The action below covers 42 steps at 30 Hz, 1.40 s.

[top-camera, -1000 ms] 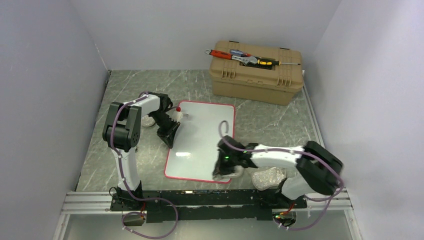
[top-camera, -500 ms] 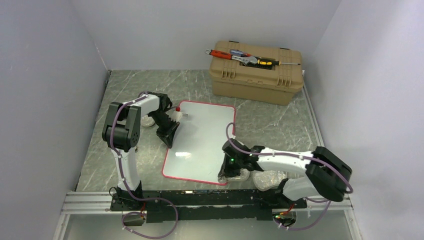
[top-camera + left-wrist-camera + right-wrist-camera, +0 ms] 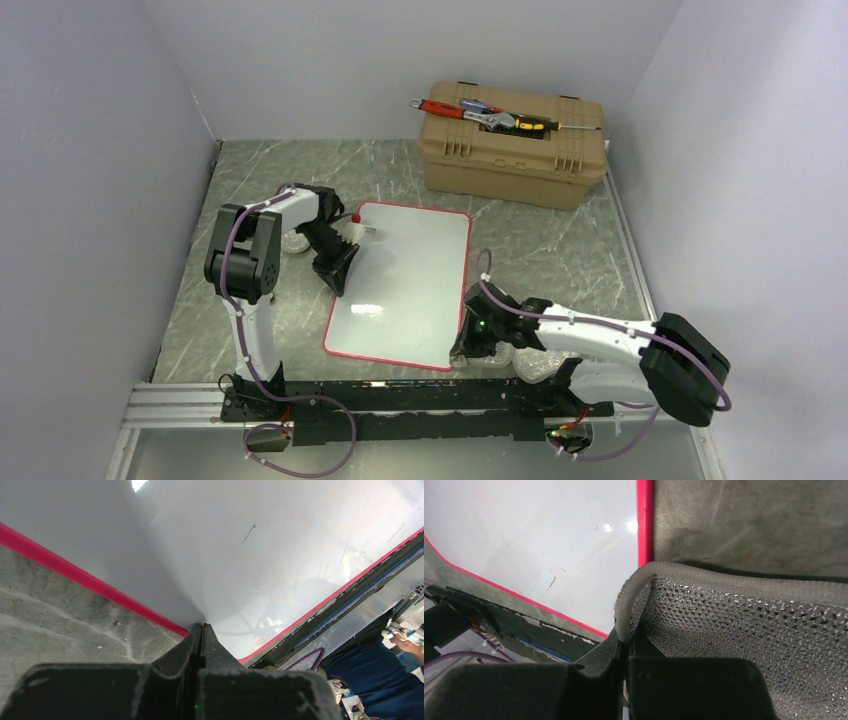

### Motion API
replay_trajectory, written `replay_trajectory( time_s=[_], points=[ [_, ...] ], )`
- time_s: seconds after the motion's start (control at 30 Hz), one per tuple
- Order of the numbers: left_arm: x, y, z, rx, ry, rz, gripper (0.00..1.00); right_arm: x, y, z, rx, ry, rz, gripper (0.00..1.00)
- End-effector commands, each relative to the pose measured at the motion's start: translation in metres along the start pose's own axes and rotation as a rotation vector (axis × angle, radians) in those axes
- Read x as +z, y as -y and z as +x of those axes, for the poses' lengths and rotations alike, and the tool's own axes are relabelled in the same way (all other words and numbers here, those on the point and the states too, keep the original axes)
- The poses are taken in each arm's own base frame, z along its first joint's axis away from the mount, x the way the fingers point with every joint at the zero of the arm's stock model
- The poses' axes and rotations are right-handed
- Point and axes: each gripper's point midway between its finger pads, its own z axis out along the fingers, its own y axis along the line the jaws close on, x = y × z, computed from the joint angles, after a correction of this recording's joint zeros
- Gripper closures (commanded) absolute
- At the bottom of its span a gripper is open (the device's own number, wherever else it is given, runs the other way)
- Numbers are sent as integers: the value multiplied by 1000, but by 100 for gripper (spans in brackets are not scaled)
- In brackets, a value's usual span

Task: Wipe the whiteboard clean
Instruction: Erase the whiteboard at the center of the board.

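Observation:
My right gripper will set the grey mesh cloth down against the whiteboard's long rim (image 3: 489,278) that faces the tan toolbox's side of the table.
The whiteboard (image 3: 405,285), glossy white with a thin red rim, lies flat mid-table. It also shows in the left wrist view (image 3: 250,555) and the right wrist view (image 3: 549,540), bearing a few faint pen marks (image 3: 552,577). My left gripper (image 3: 337,275) is shut and empty, its tips (image 3: 202,627) on the board's left rim. My right gripper (image 3: 468,345) is shut on a grey mesh cloth (image 3: 749,625). It sits low on the table just off the board's near right corner, and the cloth (image 3: 520,360) trails to its right.
A tan toolbox (image 3: 515,145) stands at the back right with a wrench and screwdrivers (image 3: 480,112) on its lid. Grey walls close in both sides. A rail runs along the near edge.
My right gripper has slid right with the cloth, off the board's near right part onto the table beside it. The board's near end shifted slightly left. The left arm has stayed put.

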Motion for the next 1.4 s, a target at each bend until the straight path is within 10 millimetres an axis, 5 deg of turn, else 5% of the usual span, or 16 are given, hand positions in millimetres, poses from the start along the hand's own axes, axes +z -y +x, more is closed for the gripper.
replay_trajectory(
  time_s=[0.0, 0.2, 0.4, 0.5, 0.57, 0.73, 0.87, 1.13, 1.37],
  points=[
    [-1, -16, -12, 68, 40, -76, 97, 2, 99, 23, -16, -34, 339, 100],
    [-2, -15, -12, 67, 44, -73, 97, 32, 52, 23, -119, -50, 324, 100],
    [-3, -14, -11, 67, 44, -77, 97, 79, -30, 18, -245, -67, 231, 100],
    [-2, -14, -10, 64, 37, -73, 97, 91, -50, 17, -273, -89, 208, 100],
    [-3, -14, -10, 67, 41, -75, 96, 89, -43, 17, -264, -93, 208, 100],
    [-5, -13, -13, 72, 52, -75, 96, 49, 43, 16, -109, -77, 287, 100],
    [-9, -11, -15, 78, 66, -75, 97, 18, 81, 10, -51, -14, 322, 100],
    [-7, -11, -11, 76, 61, -76, 96, 31, 59, 33, -108, -70, 299, 100],
    [-5, -10, -10, 75, 59, -69, 97, 76, -5, 62, -227, -182, 183, 100]
  ],
)
